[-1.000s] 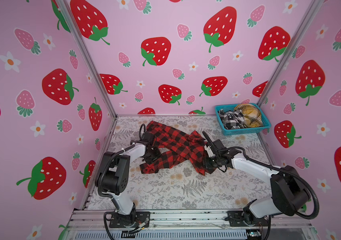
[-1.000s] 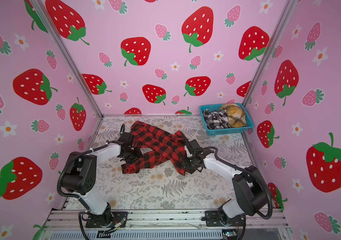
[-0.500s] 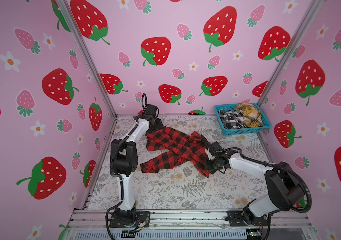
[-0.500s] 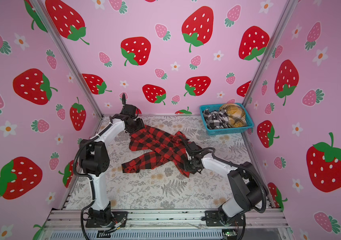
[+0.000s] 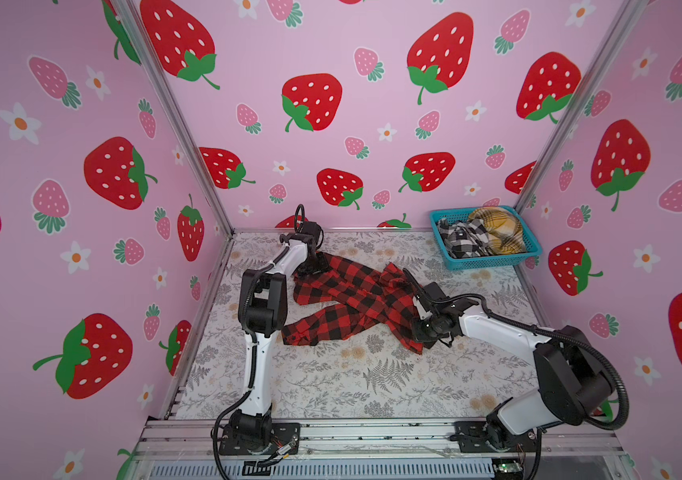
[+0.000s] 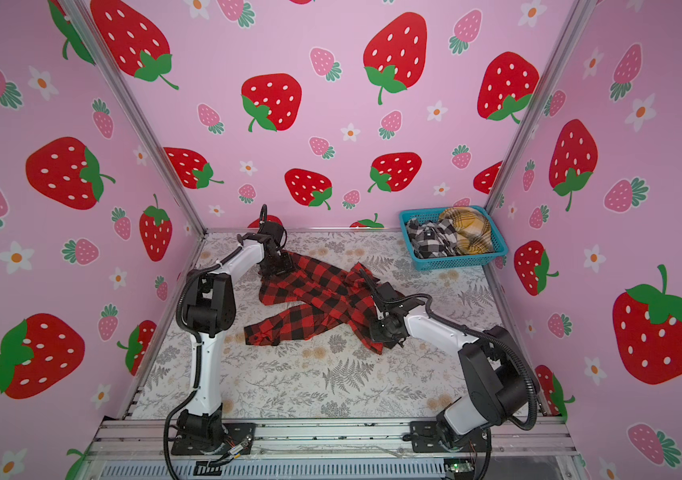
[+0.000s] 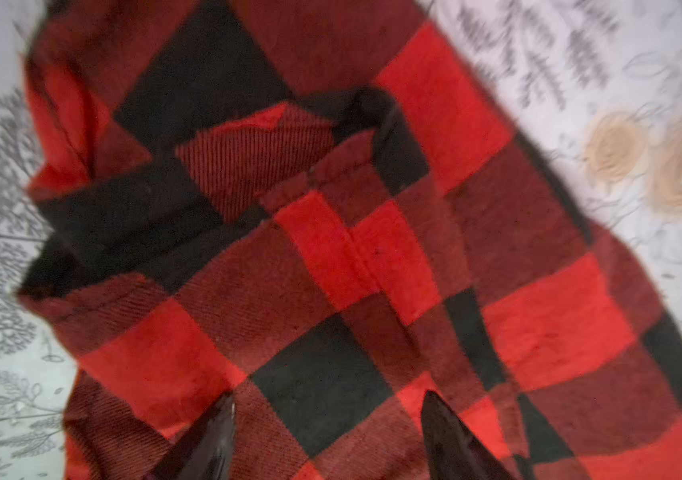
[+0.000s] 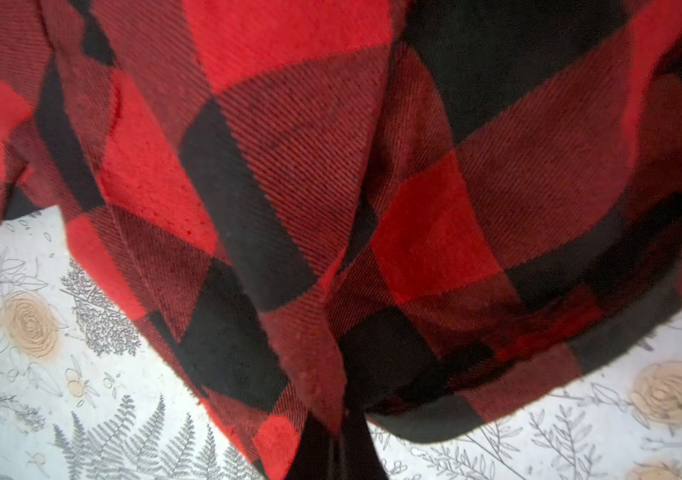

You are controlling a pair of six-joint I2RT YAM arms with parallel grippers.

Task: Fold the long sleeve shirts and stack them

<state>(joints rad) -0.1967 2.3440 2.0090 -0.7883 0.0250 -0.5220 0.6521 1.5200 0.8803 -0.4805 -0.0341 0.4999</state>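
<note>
My left gripper is over flat cloth short of the shirt's hem, so it needs to move forward and pinch the hem's edge [image 7: 313, 188] before it lifts the shirt.
A red-and-black check long sleeve shirt [image 5: 352, 295] [image 6: 314, 295] lies crumpled across the middle of the floral table, one sleeve trailing toward the front left. My left gripper [image 5: 310, 266] [image 6: 278, 266] hovers over the shirt's far left end. In the left wrist view it [image 7: 331, 415] is open, fingertips [image 7: 223, 432] apart above the cloth [image 7: 331, 249]. My right gripper [image 5: 420, 328] [image 6: 377, 332] sits at the shirt's near right edge. In the right wrist view it [image 8: 339, 449] is shut on a pinch of the cloth [image 8: 289, 166], which drapes up from it.
A teal mesh basket [image 5: 484, 262] [image 6: 451, 262] stands in the back right corner. It holds a black-and-white check shirt [image 5: 462, 241] and a mustard plaid shirt [image 5: 497, 232]. Pink strawberry walls close in three sides. A metal rail [image 5: 372, 432] runs along the front.
My left gripper left the shirt's middle left and swung to its far left end by the back wall. My right gripper closed on the shirt's near right edge.
</note>
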